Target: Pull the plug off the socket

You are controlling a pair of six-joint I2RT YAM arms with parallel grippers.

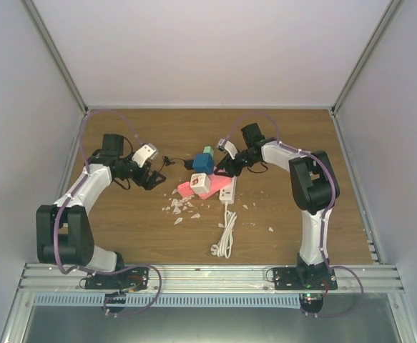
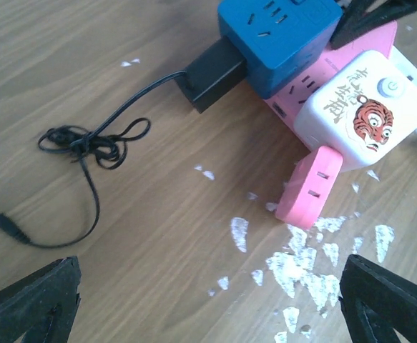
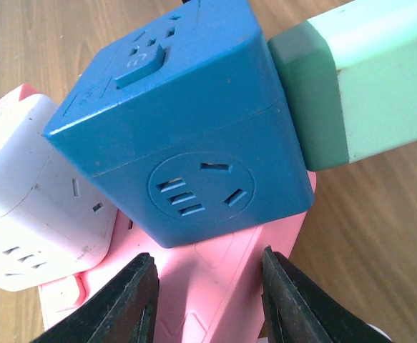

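Observation:
The small pink plug (image 1: 183,191) (image 2: 302,204) sits in the side of the white tiger-print cube. My left gripper will close on the outer end of it.
A black plug (image 2: 212,71) sits in the side of a blue cube socket (image 2: 280,36), its thin cable (image 2: 94,139) coiled on the wood and ending in a barrel connector (image 2: 4,220). The blue cube rests on a pink power strip (image 2: 312,186) beside a white tiger-print cube (image 2: 369,111). My left gripper (image 2: 208,314) is open and empty, over bare wood. My right gripper (image 3: 212,293) is closed on the pink strip (image 3: 222,286), holding it just below the blue cube (image 3: 187,128). In the top view the left gripper (image 1: 153,180) is left of the blue cube (image 1: 203,164) and the right gripper (image 1: 226,169) is at its right.
A green block (image 3: 358,86) is attached to the blue cube's far side. A white power strip (image 1: 228,191) with a bundled cord (image 1: 226,239) lies right of the pink one. White flecks (image 2: 301,264) litter the wood. Enclosure walls stand at the left, right and back.

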